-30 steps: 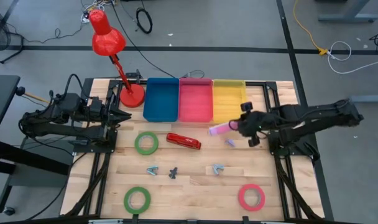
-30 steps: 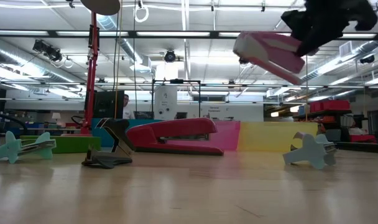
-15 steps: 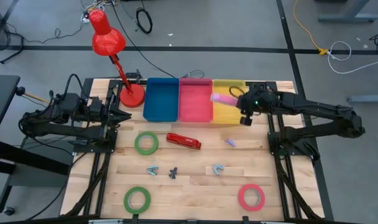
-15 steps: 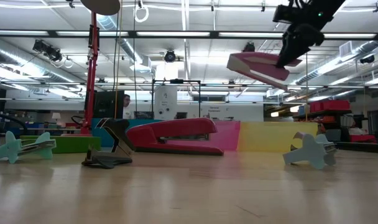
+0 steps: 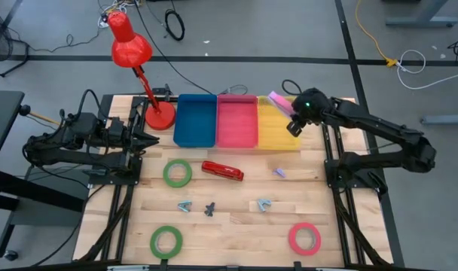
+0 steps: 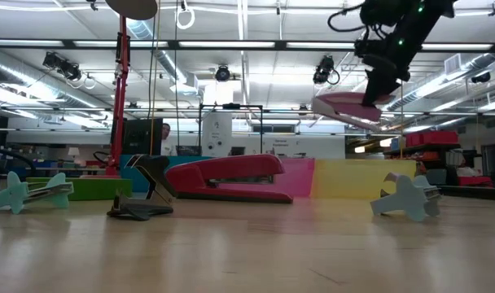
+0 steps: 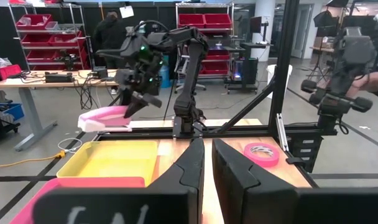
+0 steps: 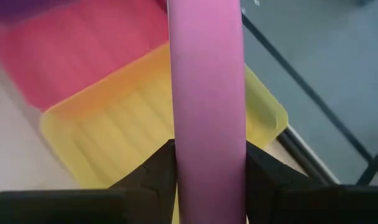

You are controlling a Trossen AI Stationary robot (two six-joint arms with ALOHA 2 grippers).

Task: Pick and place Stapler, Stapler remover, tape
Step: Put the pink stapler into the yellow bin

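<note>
My right gripper needs to let go of the pink stapler in the middle of the yellow bin [image 5: 279, 120] [image 8: 161, 127], next to the pink bin.
My right gripper [image 8: 207, 169] is shut on a pink stapler [image 5: 279, 101] and holds it in the air over the far right corner of the yellow bin [image 5: 278, 134]. A red stapler [image 5: 222, 171] lies flat on the table in the middle. Two green tape rolls [image 5: 177, 173] [image 5: 166, 241] and a red one [image 5: 305, 239] lie flat. Staple removers [image 5: 184, 205] [image 5: 264, 204] rest near the table's centre. My left gripper [image 5: 150, 141] waits shut at the left edge. My right gripper pinches the pink stapler's two long sides [image 8: 206, 149] between its two fingers [image 8: 156, 171], at the end nearer the arm. The fingers slant down from the table's right. The stapler [image 6: 345, 107] sticks out ahead of them, nearly level and lifted clear above the yellow bin.
A blue bin [image 5: 195, 120] and a pink bin [image 5: 237, 120] stand left of the yellow one along the far edge. A red desk lamp [image 5: 160, 114] stands at the far left. A dark remover [image 5: 210, 208] and a small purple piece [image 5: 279, 172] lie on the wood.
My right gripper has carried the pink stapler from over the bare table near the yellow bin's near side toward the far edge, across the bin to its far right corner. The wrist has rolled, and the stapler has gone from tilted to nearly level.
</note>
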